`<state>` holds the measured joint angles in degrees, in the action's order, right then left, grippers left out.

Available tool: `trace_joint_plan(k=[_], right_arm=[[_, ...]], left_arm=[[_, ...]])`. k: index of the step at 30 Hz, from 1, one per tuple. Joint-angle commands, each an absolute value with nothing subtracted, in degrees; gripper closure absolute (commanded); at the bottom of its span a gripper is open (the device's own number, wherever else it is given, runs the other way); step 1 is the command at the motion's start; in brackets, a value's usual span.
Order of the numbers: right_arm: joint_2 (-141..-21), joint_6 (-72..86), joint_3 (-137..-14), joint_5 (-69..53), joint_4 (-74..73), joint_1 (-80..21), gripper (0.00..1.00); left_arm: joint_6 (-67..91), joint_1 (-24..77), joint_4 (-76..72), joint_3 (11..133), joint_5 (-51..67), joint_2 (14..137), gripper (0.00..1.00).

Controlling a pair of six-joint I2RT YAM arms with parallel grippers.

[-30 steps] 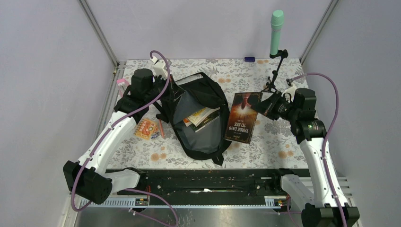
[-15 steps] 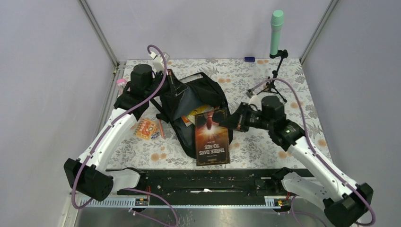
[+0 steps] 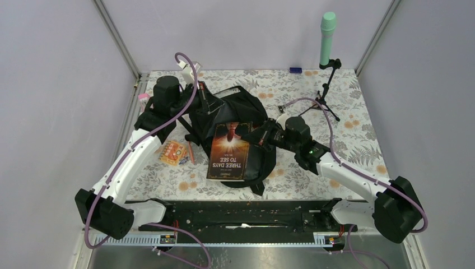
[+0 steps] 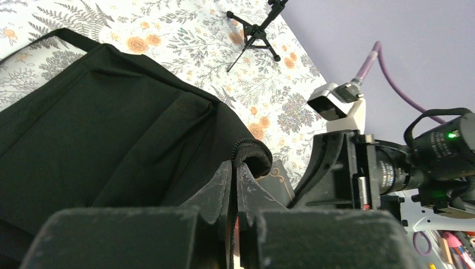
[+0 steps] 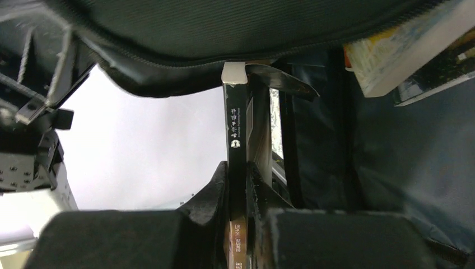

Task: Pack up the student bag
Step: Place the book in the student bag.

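Observation:
Next, I release the dark book with my right gripper inside the student bag [image 3: 233,143], against the other books under the lifted flap.
The student bag [image 3: 246,106], a big black backpack, lies mid-table with its mouth toward the arms. My left gripper [image 3: 203,96] is shut on the bag's zip edge [image 4: 249,152] and holds that flap up. My right gripper [image 3: 256,136] is shut on a dark book [image 3: 228,151] titled "Three Days to See", which hangs over the bag's opening. In the right wrist view the book's spine [image 5: 235,123] stands between the fingers, its top end just under the lifted rim [image 5: 224,33]. Other books [image 5: 403,50] lie inside against the grey lining.
An orange box [image 3: 172,152] and a red pen [image 3: 190,152] lie left of the bag, with a pink item [image 3: 144,97] at the table's left edge. A small tripod with a mint-green cylinder [image 3: 327,39] stands back right. A small blue item [image 3: 295,70] lies at the back edge.
My right arm has swung left with the book, from the table right of the bag to over the bag's opening. My left gripper has raised the bag's flap.

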<state>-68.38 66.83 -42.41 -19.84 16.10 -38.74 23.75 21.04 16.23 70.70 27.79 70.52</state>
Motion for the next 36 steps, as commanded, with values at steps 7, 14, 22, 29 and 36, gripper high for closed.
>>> trace_joint_plan(k=[7, 14, 22, 29, 36], right_arm=[[-70.90, 77.81, -35.59, -4.88, 31.36, -40.77, 1.00], [-71.32, 81.88, -30.38, 2.95, 34.66, -41.56, 1.00], [-71.21, 82.61, -29.92, 11.92, 31.26, -41.86, 1.00], [-70.62, 86.64, -29.00, 19.37, 27.96, -41.84, 1.00], [-69.79, 87.54, -28.21, 23.08, 26.28, -41.90, 1.00]], left_arm=[[22.24, 20.80, 4.92, 69.99, 32.10, 64.34, 1.00], [22.24, 20.84, 2.97, 68.76, 32.26, 63.35, 1.00], [21.45, 20.90, 0.60, 67.01, 33.98, 61.31, 1.00], [19.64, 20.83, 0.83, 65.46, 32.96, 58.49, 1.00], [19.51, 20.84, 0.80, 65.18, 32.23, 57.79, 1.00]])
